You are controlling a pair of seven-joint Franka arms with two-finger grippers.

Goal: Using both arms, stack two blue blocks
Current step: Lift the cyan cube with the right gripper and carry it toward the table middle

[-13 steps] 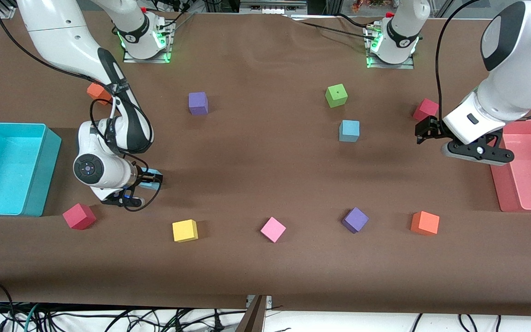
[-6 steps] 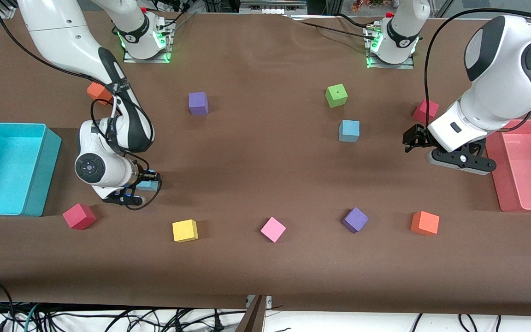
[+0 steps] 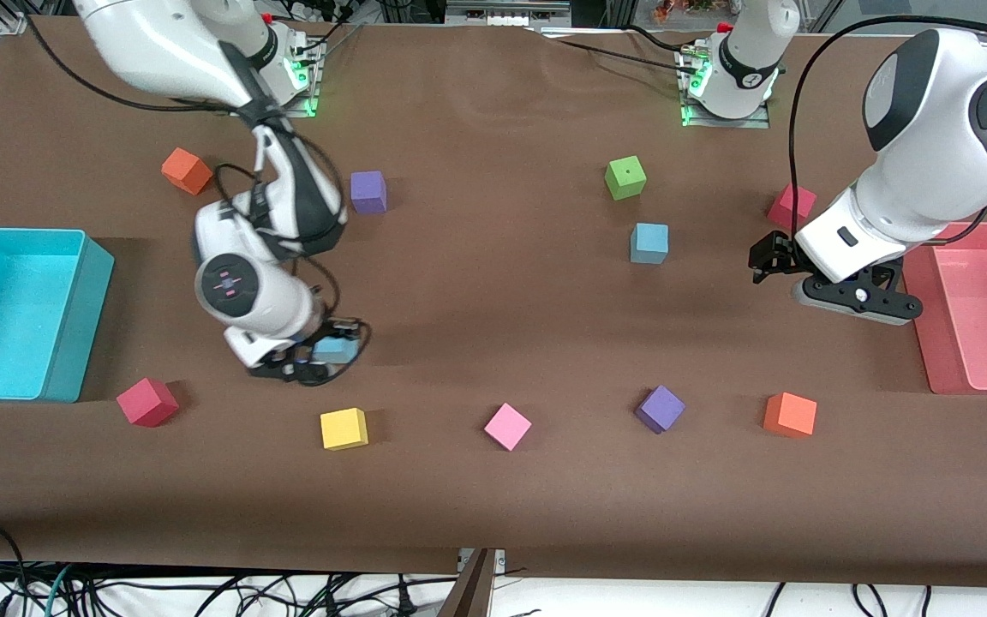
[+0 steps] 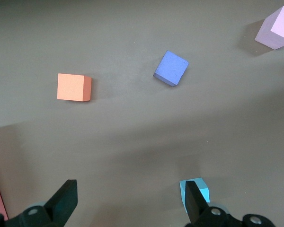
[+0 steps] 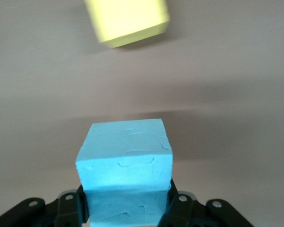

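The robot's right gripper will release the light blue block on the bare table (image 3: 512,276) between the yellow cube and the green cube.
My right gripper (image 3: 332,351) is shut on a light blue block (image 3: 336,349) and holds it just above the table, over a spot near the yellow cube (image 3: 343,428). The right wrist view shows that block (image 5: 125,161) clamped between the gripper's (image 5: 125,210) fingers, with the yellow cube (image 5: 127,19) past it. The other blue block (image 3: 649,242) sits on the table near the green cube (image 3: 625,177). My left gripper (image 3: 766,259) hangs open and empty between that block and the pink bin (image 3: 930,360). In the left wrist view the block (image 4: 201,189) lies partly hidden by a finger of the open gripper (image 4: 128,204).
A turquoise bin (image 3: 74,343) stands at the right arm's end. Loose cubes: red (image 3: 147,401), pink (image 3: 507,426), purple (image 3: 660,408), orange (image 3: 789,414) near the front; purple (image 3: 367,191), orange (image 3: 186,170), red (image 3: 792,204) farther back.
My right arm has carried the blue block toward the middle of the table. My left arm shifted a little toward the other blue block, then stayed still.
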